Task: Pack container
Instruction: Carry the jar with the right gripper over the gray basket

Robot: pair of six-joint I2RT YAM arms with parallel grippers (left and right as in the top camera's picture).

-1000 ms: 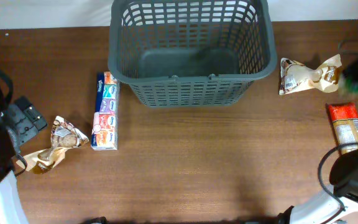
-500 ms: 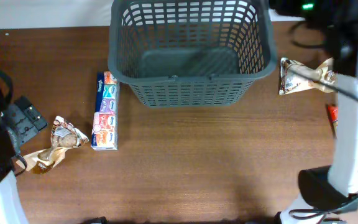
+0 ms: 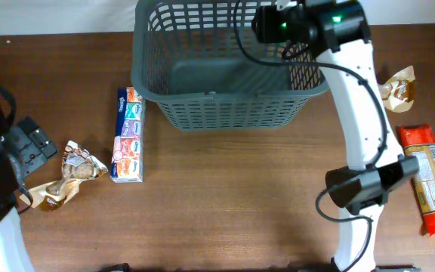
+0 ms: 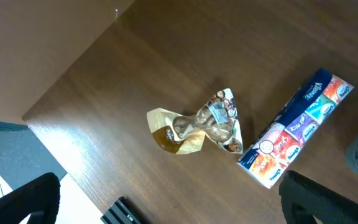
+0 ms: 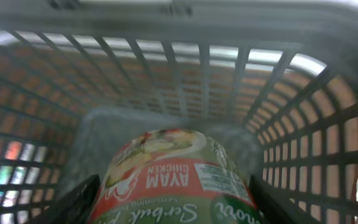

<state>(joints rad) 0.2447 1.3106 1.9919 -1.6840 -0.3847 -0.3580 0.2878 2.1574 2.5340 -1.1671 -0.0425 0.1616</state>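
Observation:
My right gripper is going to let go of the red and green chicken seasoning on the bottom of the basket beside the basket's near lattice side (image 3: 258, 88).
The container (image 3: 225, 94), a big dark grey lattice basket, stands at the back middle of the table. My right gripper (image 3: 266, 24) reaches over its right rim and hangs inside the basket's opening. In the right wrist view my right gripper (image 5: 176, 208) is shut on a red and green jar (image 5: 173, 168) labelled "AYAM CHICKEN", held above the basket floor (image 5: 98, 130). My left gripper (image 3: 30, 147) is open and empty at the far left; in the left wrist view the left gripper (image 4: 173, 208) hovers near a brown snack bag.
A tissue multipack (image 3: 128, 136) lies left of the basket, with a crumpled brown snack bag (image 3: 68, 177) beside it. Both show in the left wrist view, tissue pack (image 4: 297, 127) and bag (image 4: 197, 124). A brown bag (image 3: 399, 87) and a red pasta packet (image 3: 429, 177) lie at the right.
My right arm has swung from the table's right edge to over the basket, carrying the jar. The left arm has not moved.

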